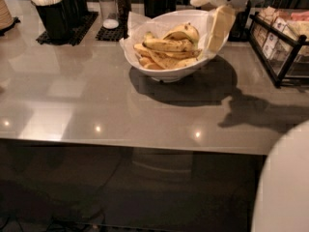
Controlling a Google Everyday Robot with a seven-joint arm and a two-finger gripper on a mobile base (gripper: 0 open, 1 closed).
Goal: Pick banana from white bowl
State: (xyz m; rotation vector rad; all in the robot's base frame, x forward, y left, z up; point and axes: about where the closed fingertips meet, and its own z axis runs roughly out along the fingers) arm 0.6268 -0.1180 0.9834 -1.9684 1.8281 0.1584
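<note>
The gripper needs to next close on the middle of the top banana [168, 43] in the white bowl.
The white bowl [159, 71] stands at the middle back of the grey counter, lined with crinkled white paper. Several yellow, brown-spotted bananas [166, 50] lie piled in it. My cream-coloured gripper [219, 29] hangs down from the white wrist at the top right. It is over the bowl's right rim, just right of the bananas. I see nothing held in it.
Black cups with white utensils [53, 6] and shakers [111, 6] stand on black mats at the back left. A black wire rack of packets [285, 42] stands at the right. A white rounded robot part [285, 187] fills the lower right corner. The counter's front edge [130, 144] runs across the middle.
</note>
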